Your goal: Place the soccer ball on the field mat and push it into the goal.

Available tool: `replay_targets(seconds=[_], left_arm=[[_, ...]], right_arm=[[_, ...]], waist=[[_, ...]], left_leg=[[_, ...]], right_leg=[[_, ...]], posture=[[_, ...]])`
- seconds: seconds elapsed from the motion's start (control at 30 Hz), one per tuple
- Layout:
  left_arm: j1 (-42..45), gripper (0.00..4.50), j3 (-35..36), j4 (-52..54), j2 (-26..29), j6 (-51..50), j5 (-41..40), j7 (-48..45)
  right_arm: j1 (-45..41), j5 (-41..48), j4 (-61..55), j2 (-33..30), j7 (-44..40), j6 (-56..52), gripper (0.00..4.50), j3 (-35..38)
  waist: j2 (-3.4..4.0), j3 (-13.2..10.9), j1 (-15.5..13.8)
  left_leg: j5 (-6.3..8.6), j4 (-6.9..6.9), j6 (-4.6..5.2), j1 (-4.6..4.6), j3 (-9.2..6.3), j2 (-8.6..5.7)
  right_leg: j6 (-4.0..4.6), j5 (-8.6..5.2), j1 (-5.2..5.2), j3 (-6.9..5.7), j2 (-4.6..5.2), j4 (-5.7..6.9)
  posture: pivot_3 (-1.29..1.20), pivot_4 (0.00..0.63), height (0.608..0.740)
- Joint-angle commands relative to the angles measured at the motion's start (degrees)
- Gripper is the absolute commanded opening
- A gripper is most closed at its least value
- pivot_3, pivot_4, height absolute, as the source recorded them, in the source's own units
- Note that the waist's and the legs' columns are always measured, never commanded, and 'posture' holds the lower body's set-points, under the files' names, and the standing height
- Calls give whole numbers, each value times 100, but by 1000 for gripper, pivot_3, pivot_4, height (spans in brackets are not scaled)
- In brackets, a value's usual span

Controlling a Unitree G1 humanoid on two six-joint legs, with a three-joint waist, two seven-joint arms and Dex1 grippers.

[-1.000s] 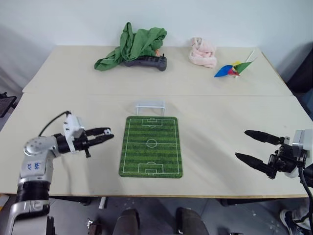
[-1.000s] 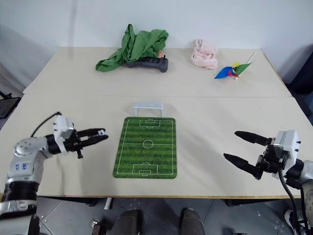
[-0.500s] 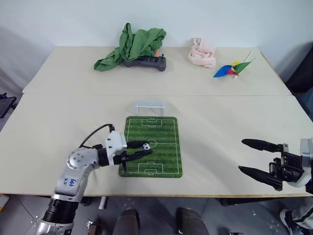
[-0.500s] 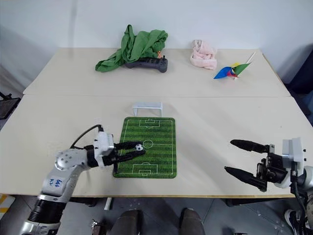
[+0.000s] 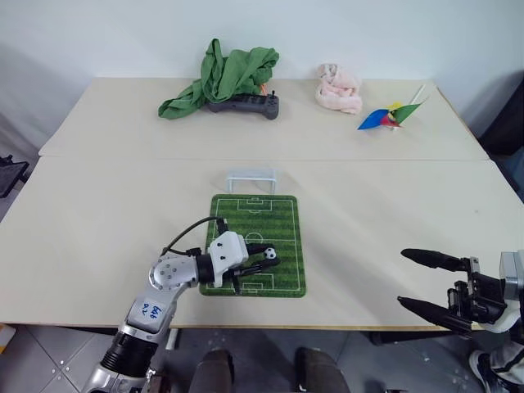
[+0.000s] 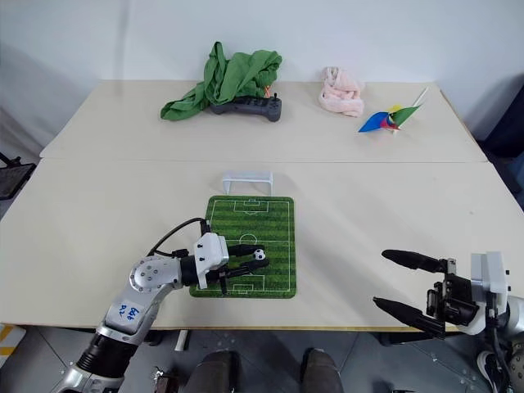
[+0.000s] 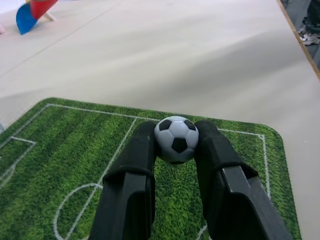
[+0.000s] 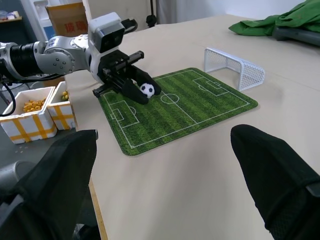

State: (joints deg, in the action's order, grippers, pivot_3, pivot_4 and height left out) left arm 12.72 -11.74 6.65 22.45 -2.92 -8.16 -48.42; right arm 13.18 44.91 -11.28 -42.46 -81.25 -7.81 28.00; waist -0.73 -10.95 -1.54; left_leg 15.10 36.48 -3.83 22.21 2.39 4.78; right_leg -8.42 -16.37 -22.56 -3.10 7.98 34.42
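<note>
Next, my left gripper lets go of the soccer ball inside the near penalty box on the field mat (image 5: 251, 284).
The soccer ball (image 5: 268, 254), tiny, white with black patches, sits pinched between the tips of my left gripper (image 5: 265, 259), which is shut on it. The gripper lies level and holds the ball low over the near half of the field mat (image 5: 274, 217), between the centre circle and the near penalty box. In the left wrist view both black fingers (image 7: 139, 155) clasp the ball (image 7: 176, 139) above the striped grass print. The white goal (image 5: 251, 178) stands just past the mat's far end. My right gripper (image 5: 404, 278) hangs open and holds nothing, near the table's front edge at the right.
Along the far side lie a crumpled green cloth (image 5: 223, 75) over a dark game controller (image 5: 246, 105), a pink cloth (image 5: 338, 87) and a colourful pinwheel (image 5: 387, 115). Off the table's front edge, at the left, stand white boxes (image 8: 31, 112) with yellow pieces inside.
My left gripper has carried the ball to the right, from beside the mat's left edge to over its near half. The right gripper has drawn back a little toward the front edge.
</note>
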Motion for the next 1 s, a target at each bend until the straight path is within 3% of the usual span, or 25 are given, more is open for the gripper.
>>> replay_targets(seconds=[0.03, 0.3, 0.47, 1.0], left_arm=[[-87, 869, -96, 89, -3, 107, 0, -13], [-377, 869, 44, 493, 302, -190, -62, 25], [-823, 869, 307, 1098, 769, -483, -395, -199], [-818, 869, 205, 212, 804, 131, -286, -386]], right_arm=[[55, 19, -149, -27, -7, 62, 4500, 144], [226, 0, -225, -73, 73, 20, 4500, 247], [294, -38, -170, -134, 32, 13, 4500, 269], [117, -101, -105, -152, -11, -26, 4500, 150]], waist=[[0, 0, 0], [0, 0, 4], [1, 0, 3], [2, 1, 0]], left_leg=[[0, 0, 0, 0, 0, 0], [2, 0, 0, 0, 0, 0], [4, -2, -1, 0, 0, 1], [7, 1, 3, 0, 1, 1]], right_leg=[[0, 0, 0, 0, 0, 0], [1, 0, 0, 0, 0, 0], [3, -2, -1, 1, 0, -1], [7, -4, 0, 1, 0, -6]], posture=[[0, 150, 740], [0, 150, 740], [0, 150, 740], [0, 150, 740]])
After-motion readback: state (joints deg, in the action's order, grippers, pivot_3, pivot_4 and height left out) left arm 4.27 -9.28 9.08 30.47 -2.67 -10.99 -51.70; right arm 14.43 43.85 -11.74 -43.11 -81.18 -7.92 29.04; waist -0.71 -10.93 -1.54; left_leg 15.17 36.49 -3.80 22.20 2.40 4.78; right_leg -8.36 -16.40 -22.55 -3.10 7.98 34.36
